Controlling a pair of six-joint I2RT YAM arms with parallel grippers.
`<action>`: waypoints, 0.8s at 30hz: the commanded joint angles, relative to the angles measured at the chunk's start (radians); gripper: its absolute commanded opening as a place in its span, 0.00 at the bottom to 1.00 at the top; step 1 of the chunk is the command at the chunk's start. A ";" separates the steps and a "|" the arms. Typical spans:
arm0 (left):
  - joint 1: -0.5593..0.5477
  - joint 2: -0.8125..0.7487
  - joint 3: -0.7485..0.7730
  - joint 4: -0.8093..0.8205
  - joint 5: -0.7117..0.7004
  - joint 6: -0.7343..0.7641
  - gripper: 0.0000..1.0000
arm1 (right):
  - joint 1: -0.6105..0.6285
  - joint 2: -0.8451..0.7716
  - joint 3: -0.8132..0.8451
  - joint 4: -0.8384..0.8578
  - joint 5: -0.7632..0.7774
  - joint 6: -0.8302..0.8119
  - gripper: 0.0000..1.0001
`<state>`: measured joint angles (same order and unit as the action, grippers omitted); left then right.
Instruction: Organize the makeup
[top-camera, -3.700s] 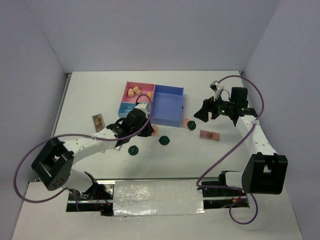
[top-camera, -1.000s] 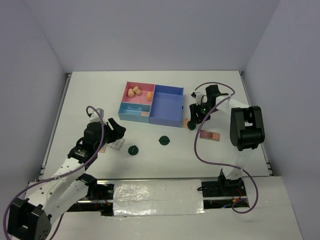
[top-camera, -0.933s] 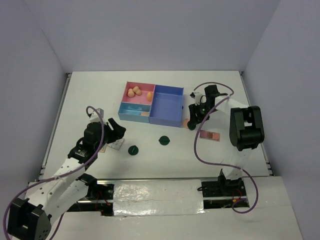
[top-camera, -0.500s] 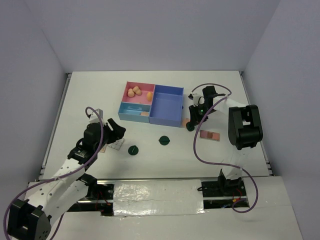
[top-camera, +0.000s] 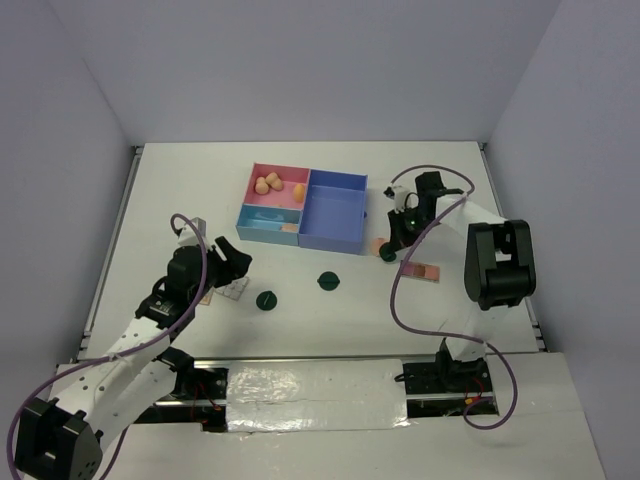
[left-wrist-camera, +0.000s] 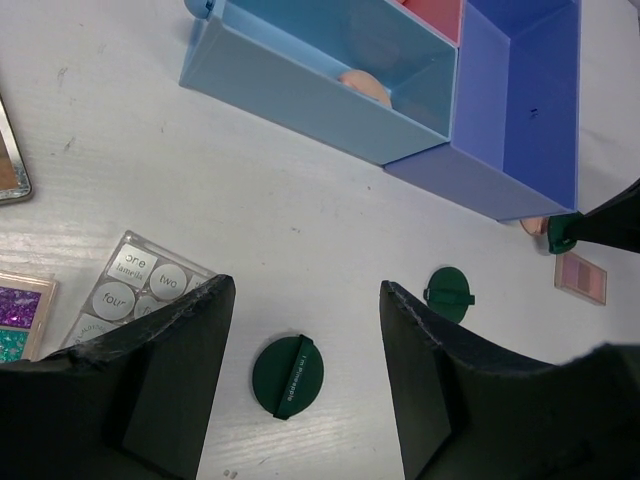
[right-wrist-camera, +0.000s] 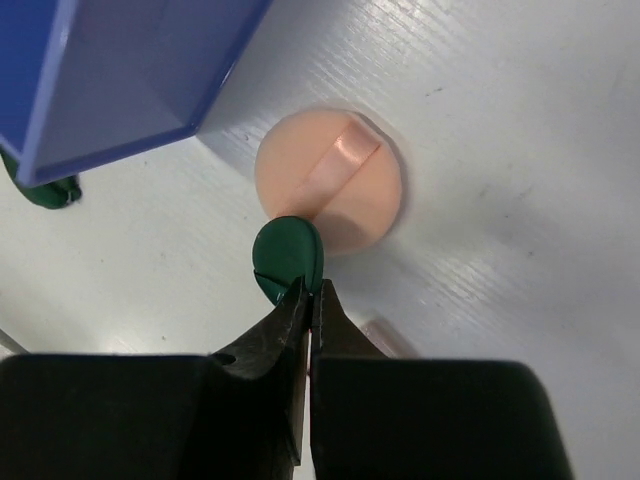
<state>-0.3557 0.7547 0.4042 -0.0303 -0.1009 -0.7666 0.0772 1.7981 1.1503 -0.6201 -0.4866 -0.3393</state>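
Note:
My left gripper will close on the raised strip (top-camera: 267, 300) (left-wrist-camera: 295, 377) across the green powder puff lying nearest the clear-cased palette.
My right gripper (right-wrist-camera: 310, 290) is shut on the edge of a dark green powder puff, just over a round peach puff (right-wrist-camera: 335, 180) lying beside the tray's corner. From above, that gripper (top-camera: 392, 245) sits right of the pink-and-blue tray (top-camera: 352, 182). My left gripper (left-wrist-camera: 305, 290) hangs open above another green powder puff, touching nothing. A further green powder puff lies mid-table. Peach sponges (top-camera: 268, 184) rest in the pink compartment, and a puff (left-wrist-camera: 362, 85) lies in the light-blue one.
A clear-cased palette (left-wrist-camera: 140, 290) and a purple palette (left-wrist-camera: 25, 310) lie by my left fingers. A pink palette (top-camera: 420, 270) sits below the right gripper. The tray's dark-blue compartment (left-wrist-camera: 520, 90) holds nothing. Grey walls enclose the table.
The right gripper's jaws closed onto the green powder puff beside the peach puff, and that arm shifted slightly right. The left arm moved left and its jaws opened.

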 joint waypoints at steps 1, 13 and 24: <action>0.004 -0.005 -0.002 0.055 -0.006 -0.013 0.72 | -0.014 -0.101 -0.014 -0.039 -0.035 -0.053 0.01; 0.003 -0.003 -0.004 0.053 -0.003 -0.010 0.72 | 0.004 -0.259 0.054 -0.026 -0.211 -0.148 0.00; 0.004 0.018 0.018 0.033 -0.013 -0.014 0.65 | 0.413 -0.097 0.417 0.054 -0.015 -0.086 0.00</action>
<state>-0.3557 0.7784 0.4038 -0.0219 -0.1009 -0.7670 0.4110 1.6058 1.4807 -0.6132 -0.5983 -0.4709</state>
